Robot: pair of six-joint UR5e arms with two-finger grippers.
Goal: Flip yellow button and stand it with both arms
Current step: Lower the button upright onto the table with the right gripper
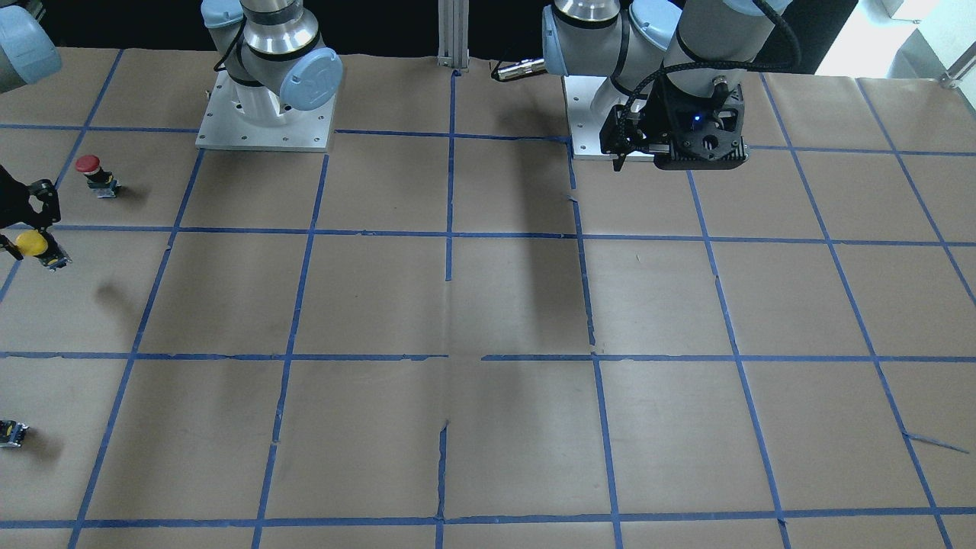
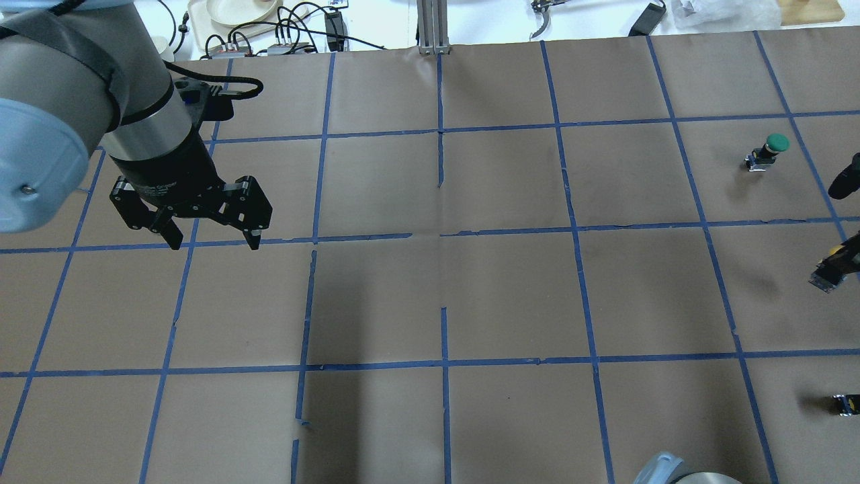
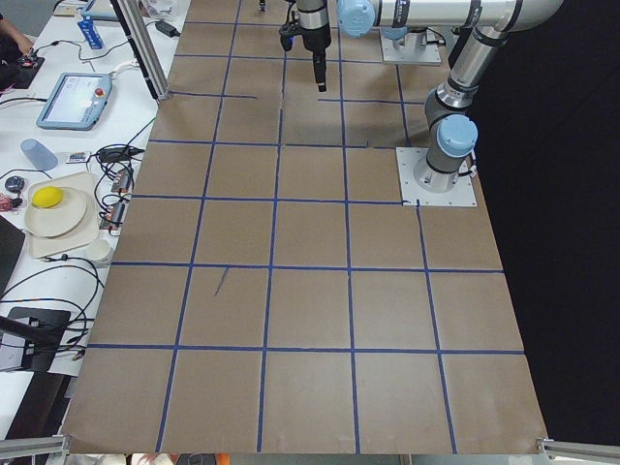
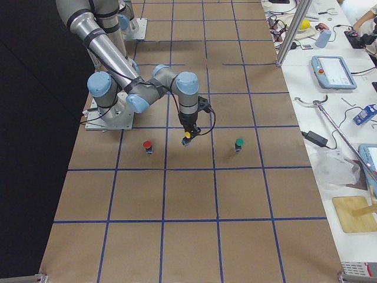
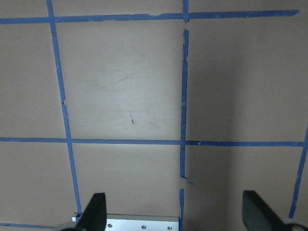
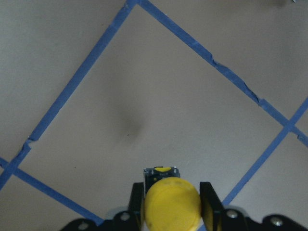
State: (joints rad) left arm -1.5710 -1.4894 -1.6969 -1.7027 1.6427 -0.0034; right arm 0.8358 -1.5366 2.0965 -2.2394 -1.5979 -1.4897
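Observation:
The yellow button will go down from my right gripper inside the blue tape square [image 1: 77,277] [image 6: 155,160] next to the red-capped button's square.
The yellow button [image 6: 172,202] is clamped between my right gripper's fingers [image 6: 137,199], held above the table with its shadow on the paper below. It also shows at the left edge of the front-facing view [image 1: 32,242], tilted with its black body [image 1: 53,259] low and to the right, and in the exterior right view [image 4: 187,135]. My right gripper [image 1: 27,229] is shut on it. My left gripper [image 2: 215,240] hangs open and empty over the table's left part, far from the button; its two fingers [image 5: 94,214] stand wide apart.
A red-capped button [image 1: 95,174] stands near the right arm's side. A green-capped button [image 2: 769,151] stands farther out. Brown paper with a blue tape grid [image 2: 443,235] covers the table.

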